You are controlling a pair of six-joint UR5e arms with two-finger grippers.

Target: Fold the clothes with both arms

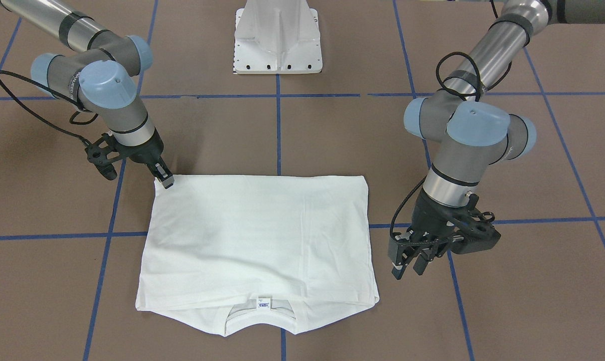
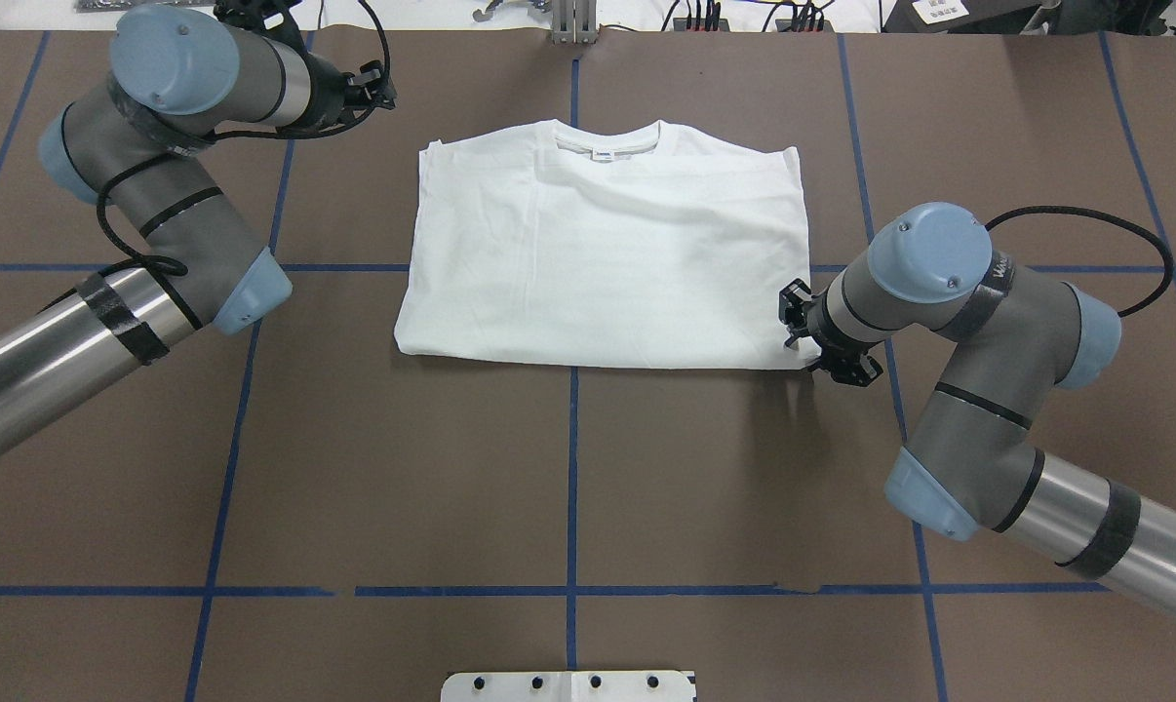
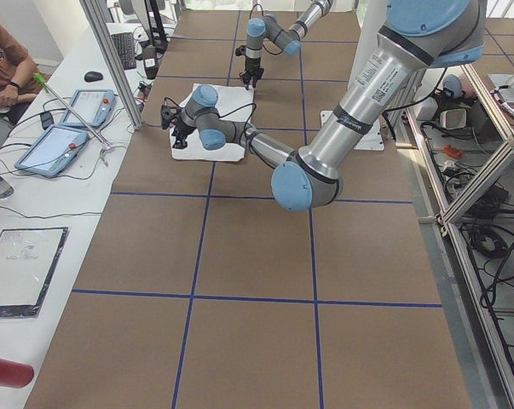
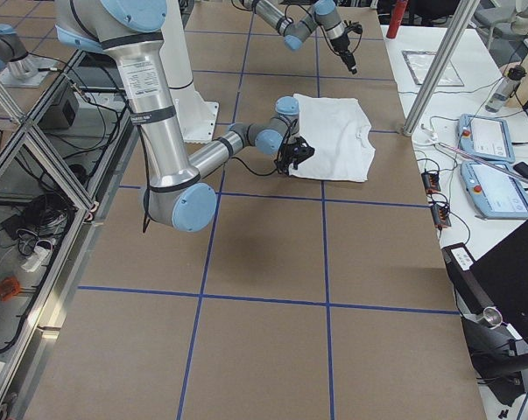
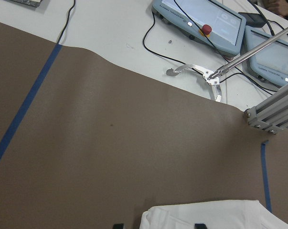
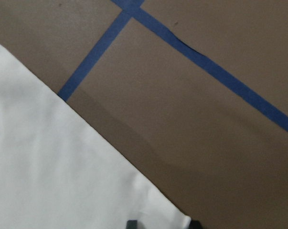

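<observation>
Next, I let go of the white T-shirt's corner with my right gripper on the brown table (image 1: 165, 81) beside the blue tape crossing nearest its arm.
The white T-shirt (image 1: 257, 235) (image 2: 598, 263) lies folded into a flat rectangle on the brown table, with the collar and its blue neck label (image 1: 263, 303) on the side away from the robot. My right gripper (image 1: 166, 181) (image 2: 801, 330) is down at the shirt's near corner. In the right wrist view its fingertips (image 6: 132, 223) stand apart, open, with the cloth corner (image 6: 172, 217) between them. My left gripper (image 1: 408, 271) (image 2: 369, 88) hangs open and empty just off the shirt's far corner, beside the collar edge. That corner (image 5: 206, 217) shows at the bottom of the left wrist view.
The white pedestal base (image 1: 277, 40) stands at the robot's side of the table, and blue tape lines (image 2: 572, 468) cross the brown surface. Beyond the far edge, a white bench holds control tablets (image 5: 201, 19), cables and an aluminium frame post (image 5: 272, 114). A person (image 3: 1, 68) sits there.
</observation>
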